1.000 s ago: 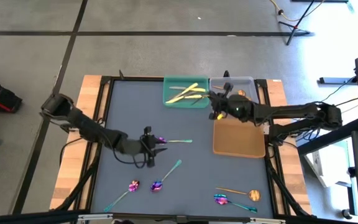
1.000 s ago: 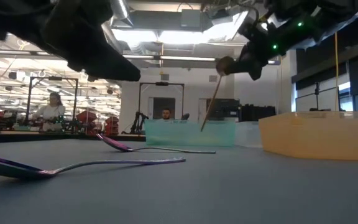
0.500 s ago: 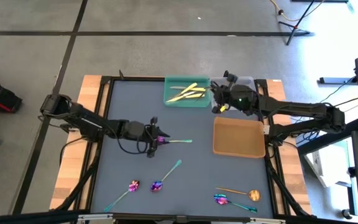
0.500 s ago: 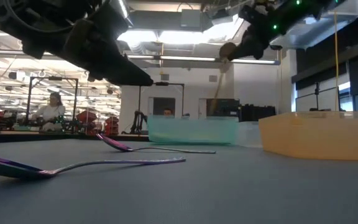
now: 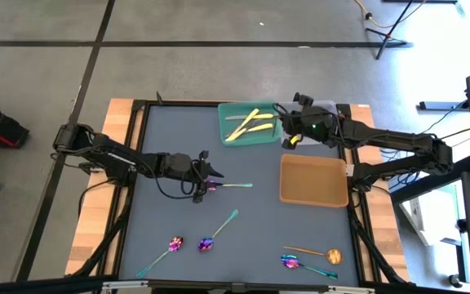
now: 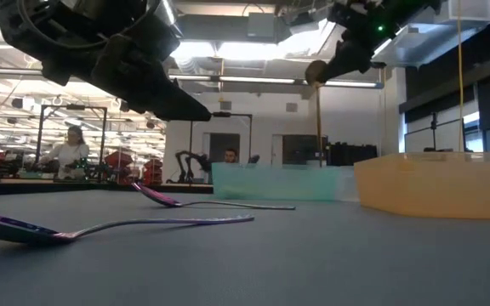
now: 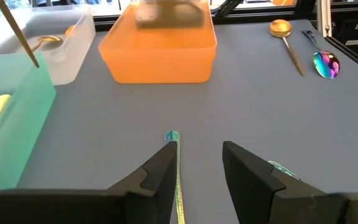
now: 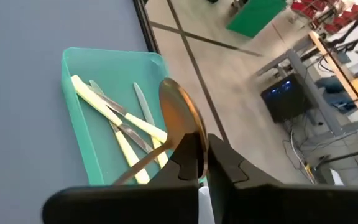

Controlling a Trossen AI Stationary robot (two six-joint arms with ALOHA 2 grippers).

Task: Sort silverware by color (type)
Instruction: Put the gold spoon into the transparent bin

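Note:
My right gripper is going to let go of the copper-gold spoon, now held over the gap between trays, inside the grey tray (image 5: 307,122), beside the copper spoon lying there.
My right gripper (image 5: 289,135) is shut on a copper-gold spoon (image 8: 178,121), held over the gap between the green tray (image 5: 250,124) and the grey tray (image 5: 323,110). The green tray holds pale yellow knives (image 5: 247,124), and the grey tray holds a copper spoon (image 7: 47,41). My left gripper (image 5: 210,175) is open and hovers over an iridescent purple spoon (image 5: 219,185) that lies flat on the table. In the left wrist view the gripper (image 7: 197,158) has the spoon's teal handle (image 7: 174,155) beside one finger. My right gripper pinches the copper spoon between its two fingers at the lower part of the bowl (image 8: 188,144). The bowl's top stands out past the fingertips. The handle (image 6: 318,119) hangs almost straight down below the gripper. Its tip (image 7: 36,62) is clear of the trays.
An orange tray (image 5: 312,180) sits to the right of the middle of the table. Several more purple spoons (image 5: 175,243) (image 5: 207,243) (image 5: 290,261) and a copper spoon (image 5: 331,256) lie near the table's front edge. People show in the room beyond the table (image 6: 68,144).
My right gripper has risen and gone toward the grey tray with the copper spoon. Its handle has swung from slanting into the green tray to hanging upright. The green tray has slid a little to the right. My left gripper has moved right and far, over the purple spoon's bowl.

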